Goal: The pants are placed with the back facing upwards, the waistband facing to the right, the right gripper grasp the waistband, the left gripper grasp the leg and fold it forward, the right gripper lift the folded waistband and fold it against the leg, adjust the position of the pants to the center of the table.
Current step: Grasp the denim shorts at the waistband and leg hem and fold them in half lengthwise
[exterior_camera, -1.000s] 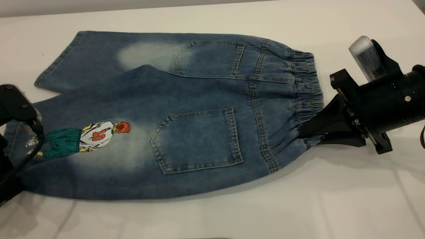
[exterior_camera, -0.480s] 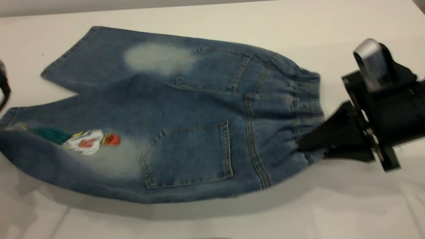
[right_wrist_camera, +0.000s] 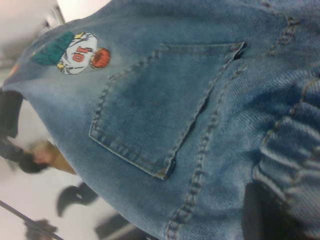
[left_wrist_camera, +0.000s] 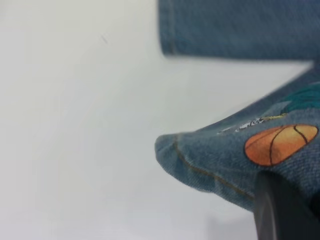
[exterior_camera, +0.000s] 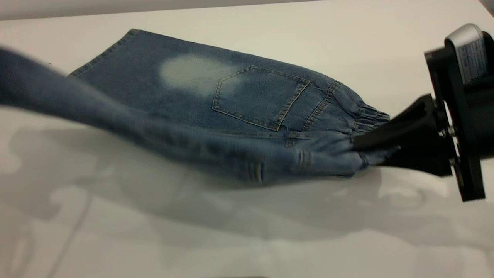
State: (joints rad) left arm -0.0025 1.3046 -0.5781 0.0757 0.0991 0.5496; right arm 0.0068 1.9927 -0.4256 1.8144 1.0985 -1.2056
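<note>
Next, I release the printed leg's end with my left gripper atop the plain far leg's hem point(exterior_camera: 88, 64).
The blue denim pants point(exterior_camera: 231, 88) lie with the plain far leg and one back pocket flat on the white table point(exterior_camera: 270, 239). My right gripper point(exterior_camera: 361, 148) is shut on the waistband point(exterior_camera: 366, 119) at the right and holds it a little above the tabletop. The leg point(exterior_camera: 154, 135) with the print hangs lifted in the air, stretched from the waistband up towards the left edge. In the left wrist view my left gripper point(left_wrist_camera: 285, 215) is shut on that leg's hem point(left_wrist_camera: 200, 160) beside the orange ball point(left_wrist_camera: 280, 142). The right wrist view shows the number-10 print point(right_wrist_camera: 75, 50) and a pocket point(right_wrist_camera: 160, 110).
A broad shadow point(exterior_camera: 193, 208) of the raised denim falls on the near part of the table. The table's far edge point(exterior_camera: 154, 7) runs just behind the pants. Blurred dark shapes point(right_wrist_camera: 75, 200) show below the lifted cloth in the right wrist view.
The printed leg has risen off the table and its underside now faces the exterior view. The left gripper has gone out of that view. The right gripper has lifted and turned with the waistband.
</note>
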